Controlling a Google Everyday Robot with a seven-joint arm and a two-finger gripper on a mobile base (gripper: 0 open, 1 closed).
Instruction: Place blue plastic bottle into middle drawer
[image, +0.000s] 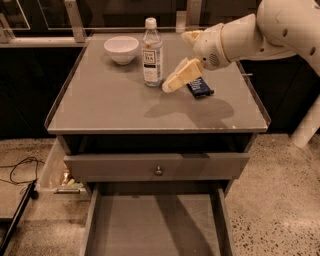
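My gripper should next move to the plastic bottle's upper body (152, 50), below its white cap, and close there.
The plastic bottle (152, 52), clear with a white cap and a white label, stands upright at the back middle of the grey cabinet top (110, 107). My gripper (176, 61) hangs just right of the bottle, apart from it. Its cream fingers (181, 76) are spread open and hold nothing. The middle drawer (155, 227) is pulled out at the bottom of the view, and its flat grey floor is bare.
A white bowl (121, 49) sits left of the bottle. A dark-blue snack bar wrapper (200, 87) lies right of the gripper. A shut drawer front with a round knob (159, 170) is above the open drawer. Cables and clutter lie on the floor at left (30, 172).
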